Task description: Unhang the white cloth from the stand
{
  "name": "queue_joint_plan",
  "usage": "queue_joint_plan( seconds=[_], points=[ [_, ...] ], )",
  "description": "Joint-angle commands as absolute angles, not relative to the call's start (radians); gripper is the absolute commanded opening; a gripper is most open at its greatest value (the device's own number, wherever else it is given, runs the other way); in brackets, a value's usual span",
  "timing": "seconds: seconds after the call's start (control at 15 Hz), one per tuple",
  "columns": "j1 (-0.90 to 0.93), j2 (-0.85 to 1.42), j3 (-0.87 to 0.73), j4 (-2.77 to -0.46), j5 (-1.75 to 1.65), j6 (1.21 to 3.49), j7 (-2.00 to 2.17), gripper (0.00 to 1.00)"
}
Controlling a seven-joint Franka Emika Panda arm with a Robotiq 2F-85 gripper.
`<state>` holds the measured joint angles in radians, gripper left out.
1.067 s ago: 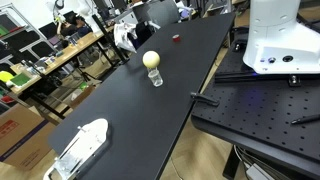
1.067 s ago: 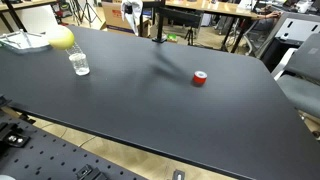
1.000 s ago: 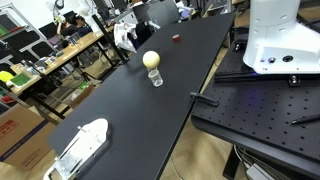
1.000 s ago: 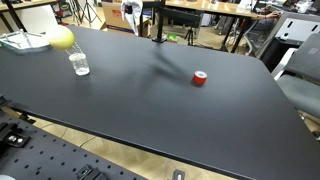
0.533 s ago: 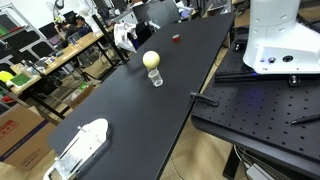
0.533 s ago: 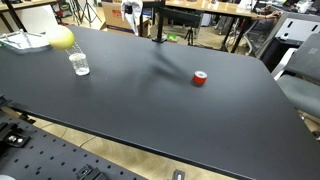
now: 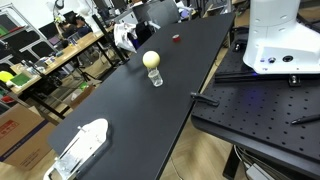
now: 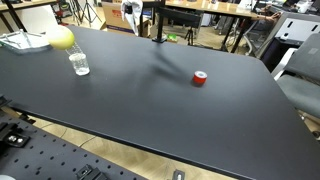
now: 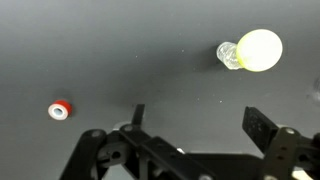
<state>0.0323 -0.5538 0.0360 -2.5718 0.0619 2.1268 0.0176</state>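
Next, I close my gripper on the top of the white cloth [image 7: 124, 23], where the cloth hangs on the stand at the black table's far edge.
The white cloth [image 7: 125, 38] hangs on a stand at the far edge of the black table [image 7: 150, 120]; it also shows in an exterior view [image 8: 130, 14]. My gripper [image 9: 200, 122] shows only in the wrist view. It is open and empty, high above bare table top. The cloth and stand are out of the wrist view. The arm is out of both exterior views; only the white robot base [image 7: 275, 35] shows.
A clear glass [image 8: 79, 64] with a yellow ball [image 8: 62, 38] at it stands on the table, also in the wrist view [image 9: 258, 50]. A small red object [image 8: 200, 78] lies mid-table. A white object [image 7: 80, 148] lies at the near end.
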Motion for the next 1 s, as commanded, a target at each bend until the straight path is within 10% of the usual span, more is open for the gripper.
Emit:
queue_joint_plan(
  seconds=[0.0,0.93],
  points=[
    [-0.016,-0.482,0.055,-2.554,-0.036,2.273,0.049,1.0],
    [-0.008,-0.047,0.082,-2.279,-0.209,2.647,0.02,1.0]
  ],
)
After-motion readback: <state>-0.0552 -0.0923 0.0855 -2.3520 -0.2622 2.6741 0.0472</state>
